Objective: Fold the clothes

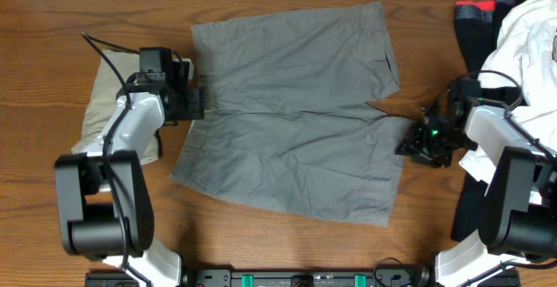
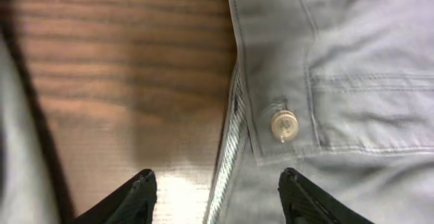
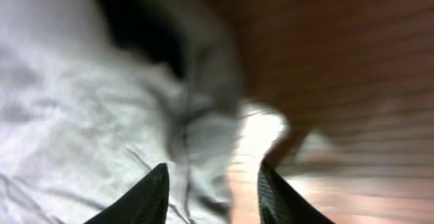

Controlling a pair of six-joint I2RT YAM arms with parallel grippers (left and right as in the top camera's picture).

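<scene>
The right gripper is at the crotch end of the grey shorts' hem, so it should move down and take the hem's near corner point(image 1: 387, 221) before folding.
The grey shorts point(image 1: 291, 113) lie spread flat in the middle of the table, waistband to the left and leg hems to the right. My left gripper point(image 1: 198, 102) is open at the waistband's middle; in the left wrist view its fingers point(image 2: 217, 197) straddle the waistband edge point(image 2: 234, 115) just below a pale button point(image 2: 283, 124). My right gripper point(image 1: 416, 137) is open at the near leg's hem edge; its fingers point(image 3: 211, 197) straddle a fold of grey cloth point(image 3: 196, 125). The khaki-beige shorts point(image 1: 102, 104) lie folded at the left under my left arm.
A pile of white, black and red garments point(image 1: 513, 35) lies at the right edge beside and under my right arm. Bare wooden table point(image 1: 52, 61) surrounds the shorts.
</scene>
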